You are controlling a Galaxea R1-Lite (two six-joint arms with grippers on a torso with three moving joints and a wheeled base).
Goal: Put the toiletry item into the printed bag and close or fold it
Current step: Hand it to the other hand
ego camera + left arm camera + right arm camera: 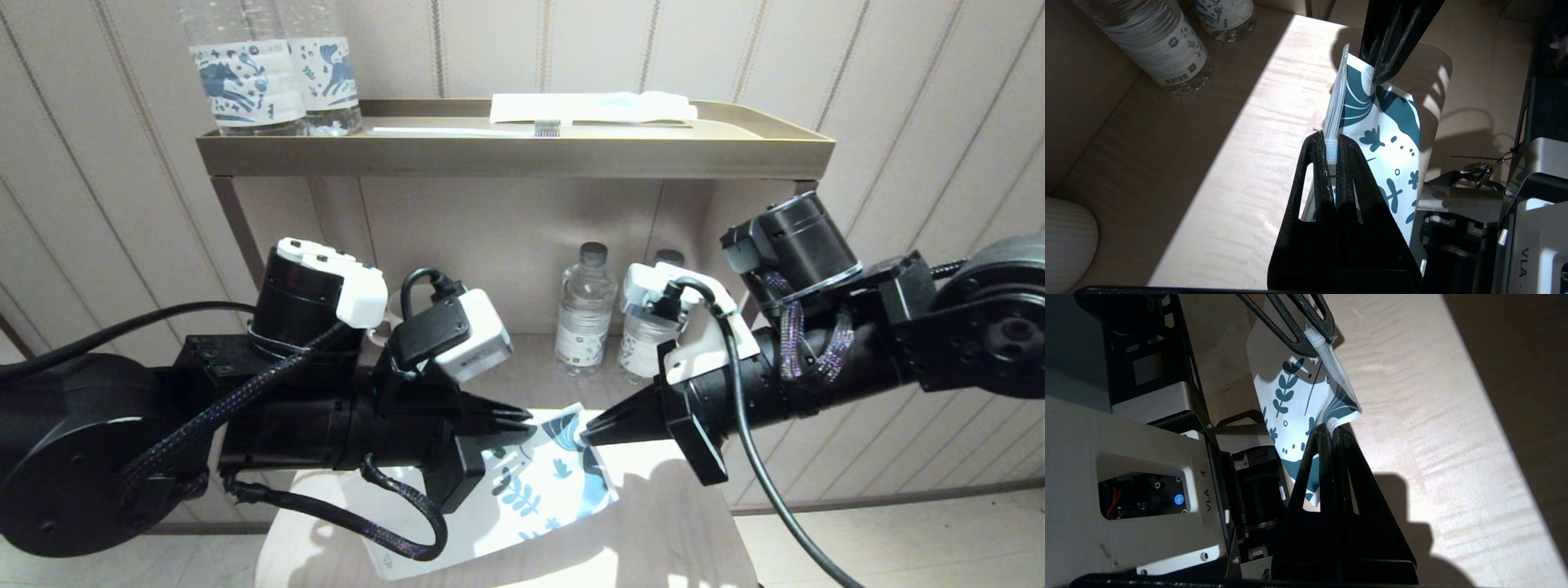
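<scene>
My right gripper is pinching the printed panel below the loose end of the zip edge, so it should open and take the zip edge (pixel 1335 367) beside the white slider.
The printed bag (pixel 539 482), white with dark-blue leaves, hangs between both grippers above the light wooden shelf (pixel 678 523). My left gripper (pixel 522 420) is shut on the bag's zip edge at the white slider (pixel 1331 150); in the left wrist view its jaws (pixel 1331 141) pinch the strip. My right gripper (pixel 584 437) is shut on the printed corner of the bag (pixel 1298 396), with its jaws (pixel 1331 430) closed on the folded edge. A toothbrush (pixel 465 129) lies on the top tray next to a white-and-blue packet (pixel 592 106). I cannot see what is inside the bag.
Two large water bottles (pixel 245 73) stand at the left of the brass top tray (pixel 514 155). Two small bottles (pixel 584 314) stand at the back of the lower shelf, close behind the grippers. A white ribbed object (pixel 1065 241) sits at the shelf's left side.
</scene>
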